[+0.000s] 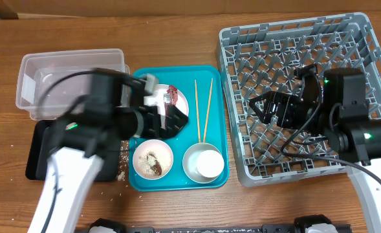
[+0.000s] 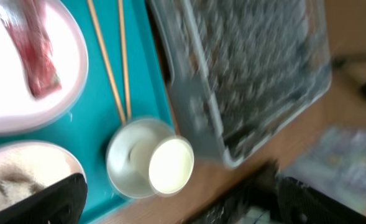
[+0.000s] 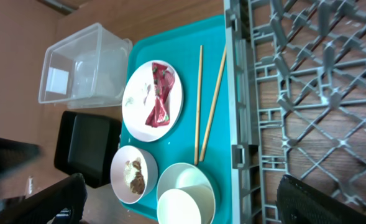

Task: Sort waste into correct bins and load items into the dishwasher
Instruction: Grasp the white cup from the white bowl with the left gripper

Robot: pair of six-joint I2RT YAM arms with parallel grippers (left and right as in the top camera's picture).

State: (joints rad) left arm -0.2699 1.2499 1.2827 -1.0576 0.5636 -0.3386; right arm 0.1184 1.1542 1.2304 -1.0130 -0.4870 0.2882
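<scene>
The white cup in the bowl near the chopsticks is next, so my left gripper should go to it and close on the cup's rim [image 1: 198,166] [image 2: 150,167].
A white plate [image 1: 181,98] with the red sachet wrapper [image 3: 160,99] lies on a teal tray [image 1: 217,84]. My left gripper [image 1: 167,120] hovers over the plate, open and empty [image 2: 189,205]; its view is blurred. Two chopsticks [image 1: 203,110] lie beside the plate. One bowl [image 1: 152,159] holds brown scraps and rice. The other bowl [image 1: 191,160] holds the white cup [image 1: 210,164]. My right gripper [image 1: 266,107] is open and empty [image 3: 183,186] above the grey dish rack [image 1: 300,48]. The napkin is not clearly visible.
The clear tub [image 1: 74,71] stands at the far left, with the black tray [image 1: 38,150] in front of it, partly under my left arm. Loose crumbs lie on the table next to the black tray. The rack holds no dishes.
</scene>
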